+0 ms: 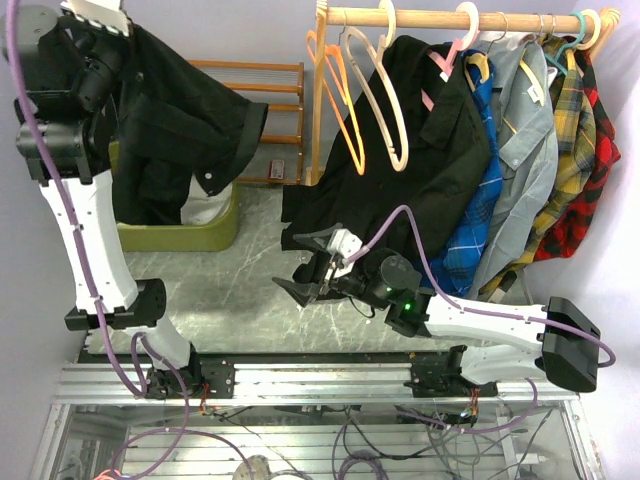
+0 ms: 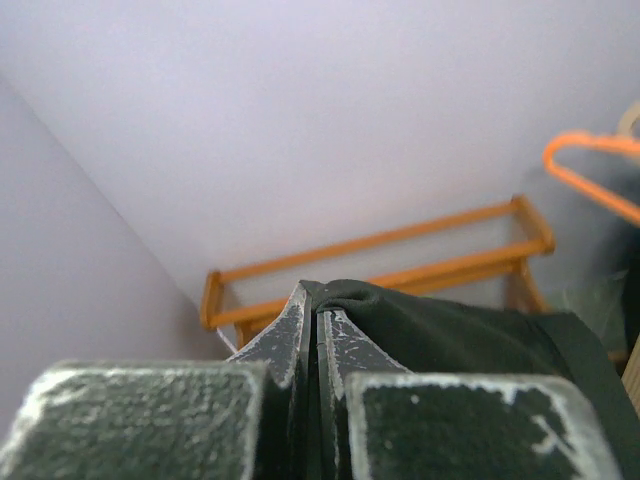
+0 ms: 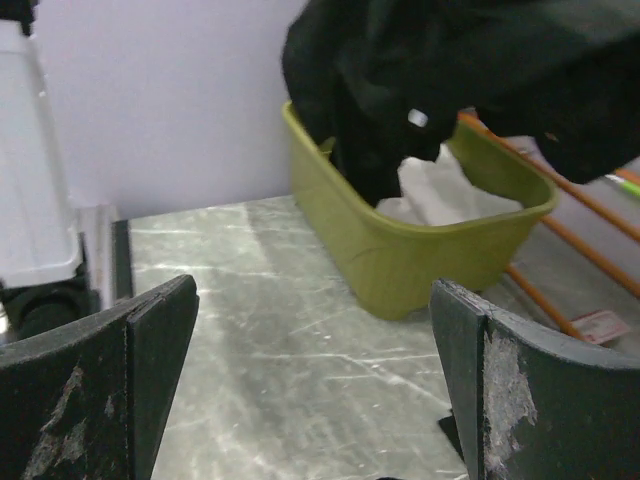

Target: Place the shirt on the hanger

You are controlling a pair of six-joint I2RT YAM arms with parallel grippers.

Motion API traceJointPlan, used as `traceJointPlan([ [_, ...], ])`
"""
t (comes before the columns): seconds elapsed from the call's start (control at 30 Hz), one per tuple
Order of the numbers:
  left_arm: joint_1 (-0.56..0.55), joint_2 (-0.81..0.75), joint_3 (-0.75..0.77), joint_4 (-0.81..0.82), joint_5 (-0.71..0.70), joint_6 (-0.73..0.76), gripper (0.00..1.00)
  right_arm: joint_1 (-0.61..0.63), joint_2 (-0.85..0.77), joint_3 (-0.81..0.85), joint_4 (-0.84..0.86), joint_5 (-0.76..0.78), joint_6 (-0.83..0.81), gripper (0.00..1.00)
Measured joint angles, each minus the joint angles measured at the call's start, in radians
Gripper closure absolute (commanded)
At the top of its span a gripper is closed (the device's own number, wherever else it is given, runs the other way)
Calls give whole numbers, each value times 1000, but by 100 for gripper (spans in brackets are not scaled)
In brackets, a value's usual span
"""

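Note:
The black shirt's loose edge [image 1: 254, 140] is up past the green basket, toward the hangers. My right gripper should reach up there next and close on it.
The black shirt [image 1: 185, 130] hangs from my left gripper [image 1: 122, 32], raised high at the far left, with its lower end drooping into a green basket [image 1: 215, 232]. In the left wrist view the gripper [image 2: 318, 300] is shut on a fold of the black fabric [image 2: 450, 335]. The cream-peach hanger [image 1: 397, 162] hangs empty on the wooden rail [image 1: 430, 17], well to the right of the shirt. My right gripper [image 1: 305, 272] is open and empty low over the table; its wrist view [image 3: 315, 350] shows the shirt [image 3: 420, 60] above the basket [image 3: 400, 250].
An orange hanger [image 1: 357, 165] hangs left of the cream one; it shows in the left wrist view [image 2: 590, 170]. Another black shirt on a pink hanger [image 1: 420, 150], a blue plaid shirt [image 1: 482, 200] and several more shirts fill the rail. A wooden rack [image 1: 270, 100] stands behind. White cloth [image 3: 440, 195] lies in the basket.

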Motion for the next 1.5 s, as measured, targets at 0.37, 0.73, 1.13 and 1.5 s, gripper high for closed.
traceJointPlan([
  [0.37,0,-36,259,12,170,-91,91,59,-162,-133,140,162,-391,1],
  [0.73,0,-50,243,-64,306,-93,89,102,38,-68,362,259,-961,0],
  [1.13,0,-59,159,-76,317,-77,88,187,-54,45,127,119,-889,0],
  [1.5,0,-59,103,-76,330,-75,86,211,120,188,125,156,-936,1],
])
